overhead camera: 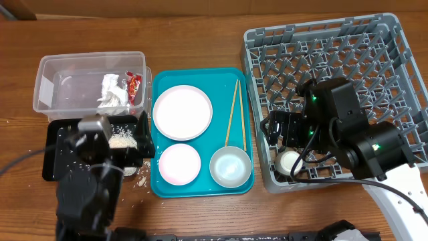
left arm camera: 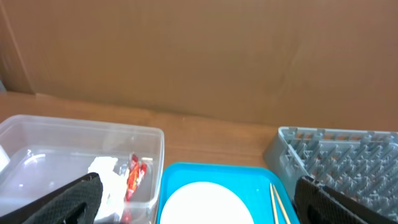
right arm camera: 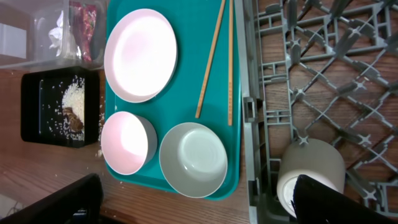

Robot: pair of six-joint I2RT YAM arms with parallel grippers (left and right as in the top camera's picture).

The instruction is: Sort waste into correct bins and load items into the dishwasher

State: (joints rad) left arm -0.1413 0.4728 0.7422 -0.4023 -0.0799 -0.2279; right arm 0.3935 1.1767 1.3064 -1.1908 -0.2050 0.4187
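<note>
The pink bowl is next for my right gripper, which should go there and close on the bowl's rim (overhead camera: pixel 199 159) (right arm camera: pixel 148 142), on the side towards the grey rack.
The clear tub (overhead camera: pixel 53 67) holds the white napkin (overhead camera: pixel 112 94) and red wrapper (overhead camera: pixel 134 84). The black tray (overhead camera: pixel 52 157) holds rice and brown scraps (overhead camera: pixel 122 140). The white plate (overhead camera: pixel 182 112), pink bowl (overhead camera: pixel 179 163), grey bowl (overhead camera: pixel 229 167) and chopsticks (overhead camera: pixel 233 114) lie on a teal tray. The white cup (overhead camera: pixel 289 163) lies on its side in the grey rack's (overhead camera: pixel 401 53) near-left corner. My right gripper (right arm camera: pixel 199 202) is open and empty, one finger just in front of the cup (right arm camera: pixel 311 168). My left gripper (left arm camera: pixel 199 205) is open and empty above the black tray.
The teal tray (overhead camera: pixel 200 187) sits between the bins and the rack. Loose rice grains (overhead camera: pixel 130 173) lie on the wooden table beside the black tray. A brown cardboard wall (left arm camera: pixel 199 56) stands behind the table.
</note>
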